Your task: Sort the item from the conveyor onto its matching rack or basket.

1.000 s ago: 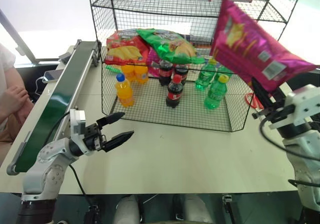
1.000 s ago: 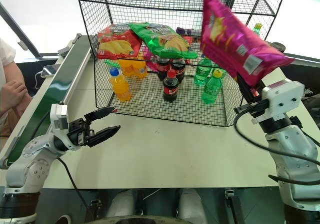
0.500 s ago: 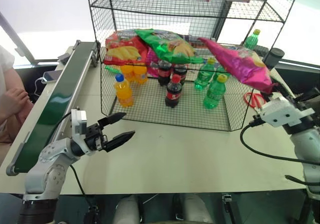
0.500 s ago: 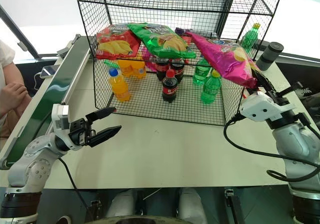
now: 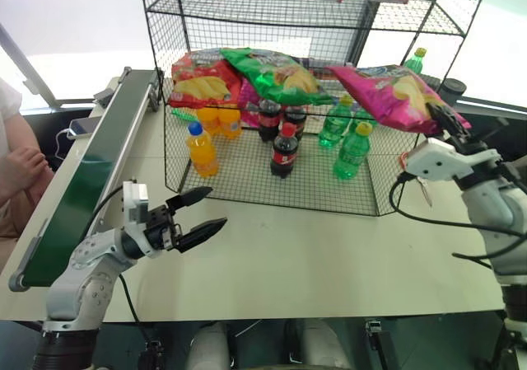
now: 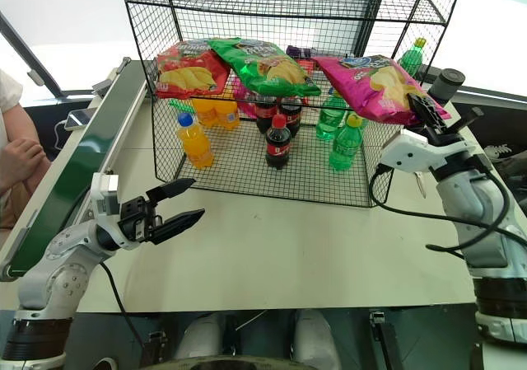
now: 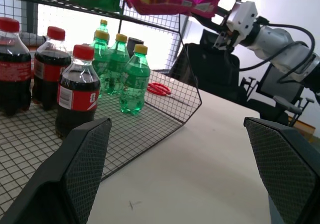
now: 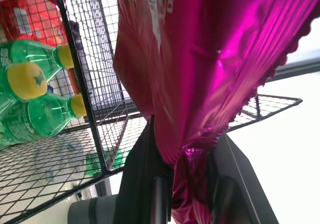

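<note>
The magenta-pink snack bag sticks out past the rack's side and is pinched only at its end, so I need to use my right gripper to take it across its body [image 5: 397,96] and tilt it inward.
The item, a shiny magenta-pink snack bag [image 5: 394,95], lies nearly flat at the right end of the rack's middle tier, above the green bottles. My right gripper [image 5: 449,123] is shut on the bag's near edge, just outside the rack's right side; the right wrist view shows the crumpled foil [image 8: 200,64] pinched between the fingers [image 8: 145,184]. The rack [image 5: 247,25] is a tall black wire shelving unit at the back of the table. The dark green conveyor [image 5: 90,168] runs along the left. My left gripper [image 5: 216,207] hovers open over the table's front left, holding nothing.
A red bag [image 5: 202,77] and a green bag [image 5: 276,72] lie on the middle tier. Orange [image 5: 203,149], cola [image 5: 284,152] and green bottles [image 5: 350,152] stand on the bottom tier. A person's hand [image 5: 16,164] rests left of the conveyor. Red scissors [image 7: 160,88] lie just right of the rack.
My right gripper rolled the magenta bag from upright and high to flat, and carried it forward to the rack's middle tier. The left gripper stayed where it was, open.
</note>
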Robot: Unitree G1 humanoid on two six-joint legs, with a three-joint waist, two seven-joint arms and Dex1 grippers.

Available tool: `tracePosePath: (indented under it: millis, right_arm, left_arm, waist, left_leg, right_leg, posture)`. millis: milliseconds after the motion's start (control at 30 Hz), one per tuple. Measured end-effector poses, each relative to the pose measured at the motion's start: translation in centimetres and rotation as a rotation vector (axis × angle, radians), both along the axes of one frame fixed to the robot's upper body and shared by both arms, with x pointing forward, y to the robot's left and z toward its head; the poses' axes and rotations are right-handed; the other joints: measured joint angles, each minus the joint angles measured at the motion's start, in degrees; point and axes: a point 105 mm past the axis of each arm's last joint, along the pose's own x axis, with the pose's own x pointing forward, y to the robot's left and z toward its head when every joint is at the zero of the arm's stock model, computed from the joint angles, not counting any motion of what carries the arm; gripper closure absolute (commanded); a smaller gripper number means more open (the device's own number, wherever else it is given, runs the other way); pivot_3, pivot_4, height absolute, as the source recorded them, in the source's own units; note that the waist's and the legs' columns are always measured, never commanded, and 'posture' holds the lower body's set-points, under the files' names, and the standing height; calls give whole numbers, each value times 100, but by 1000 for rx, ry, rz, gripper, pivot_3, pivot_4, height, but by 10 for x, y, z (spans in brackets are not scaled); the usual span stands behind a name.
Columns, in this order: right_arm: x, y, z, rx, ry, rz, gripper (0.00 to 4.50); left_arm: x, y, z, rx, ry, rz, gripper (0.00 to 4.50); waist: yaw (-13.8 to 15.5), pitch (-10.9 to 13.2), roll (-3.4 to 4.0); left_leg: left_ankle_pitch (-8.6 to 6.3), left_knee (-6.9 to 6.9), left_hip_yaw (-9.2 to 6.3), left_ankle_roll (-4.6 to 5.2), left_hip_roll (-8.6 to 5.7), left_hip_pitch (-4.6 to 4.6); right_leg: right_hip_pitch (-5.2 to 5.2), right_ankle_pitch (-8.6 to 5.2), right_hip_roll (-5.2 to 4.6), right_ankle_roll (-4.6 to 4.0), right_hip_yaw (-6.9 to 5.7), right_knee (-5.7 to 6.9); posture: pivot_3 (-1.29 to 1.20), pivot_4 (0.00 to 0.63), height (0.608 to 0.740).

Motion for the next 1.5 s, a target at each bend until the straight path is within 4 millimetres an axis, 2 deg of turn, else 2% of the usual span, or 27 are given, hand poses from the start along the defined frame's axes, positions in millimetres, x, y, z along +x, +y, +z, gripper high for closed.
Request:
tracePosePath:
  millis: [133, 300, 500, 767, 833, 867, 967, 1067, 1267, 1500]
  right_arm:
    - [16, -1, 2, 0, 6, -19, 4387]
    - [31, 10, 3, -20, 3, -15, 4387]
    - [47, 10, -4, -10, 11, -57, 4387]
    - [56, 10, 8, 41, -19, -74, 4387]
    - [57, 14, 9, 70, -15, -59, 3351]
    - [58, 15, 9, 87, -6, -51, 3020]
    - [59, 16, 9, 119, 21, -34, 1592]
    - [59, 14, 19, 146, 54, -16, 81]
    - [54, 16, 22, 237, 181, 57, 81]
    - [42, 40, 24, 483, 326, 238, 81]
  left_arm:
    - [4, -4, 13, -7, -47, 4, 0]
    - [6, -13, 32, -31, -110, -2, 0]
    - [5, -15, 32, -43, -104, 10, 0]
    - [3, -16, 28, -52, -86, 18, 0]
    - [3, -16, 28, -52, -86, 18, 0]
    - [3, -16, 28, -52, -86, 18, 0]
    - [3, -16, 28, -53, -85, 20, 0]
    - [3, -17, 27, -55, -82, 20, 0]
    - [1, -19, 22, -53, -64, 12, 0]
    - [2, -18, 19, -52, -51, 15, 0]
  waist:
    - [17, 1, 1]
    - [8, 0, 1]
    - [-1, 1, 2]
    - [3, 1, 2]
    - [0, 1, 2]
    - [-1, 1, 2]
    - [-1, 2, 3]
    - [-6, 2, 3]
    - [-2, 2, 4]
    - [6, 2, 4]
  left_leg:
    - [0, 9, 0, 0, 0, -1]
    - [1, 20, 0, -1, 2, -1]
    - [1, 44, 1, -1, 6, -4]
    - [0, 51, -1, -1, 7, -4]
    - [0, 51, -1, -1, 7, -4]
    - [0, 51, -1, -1, 8, -4]
    - [0, 50, -1, 0, 9, -4]
    - [0, 51, -1, 0, 9, -3]
    - [-1, 50, -2, 1, 12, -3]
    - [-4, 50, -2, 7, 13, -4]
  right_leg:
    - [1, 0, -1, 0, 1, 5]
    - [1, 0, 0, 1, 3, 12]
    - [4, -1, 2, 2, 4, 22]
    - [8, -1, 1, 2, 5, 24]
    - [8, -1, 1, 2, 5, 25]
    - [8, -1, 2, 2, 5, 25]
    - [6, -1, 2, 2, 5, 25]
    - [8, -1, 2, 2, 5, 25]
    - [7, -1, 3, 2, 5, 25]
    - [7, 0, 3, 1, 4, 25]
  posture:
    - [0, 150, 726]
    - [0, 150, 726]
    - [0, 150, 726]
    - [0, 150, 726]
    - [0, 150, 726]
    - [0, 150, 726]
    - [0, 150, 726]
    - [0, 150, 726]
    - [0, 150, 726]
    - [0, 150, 726]
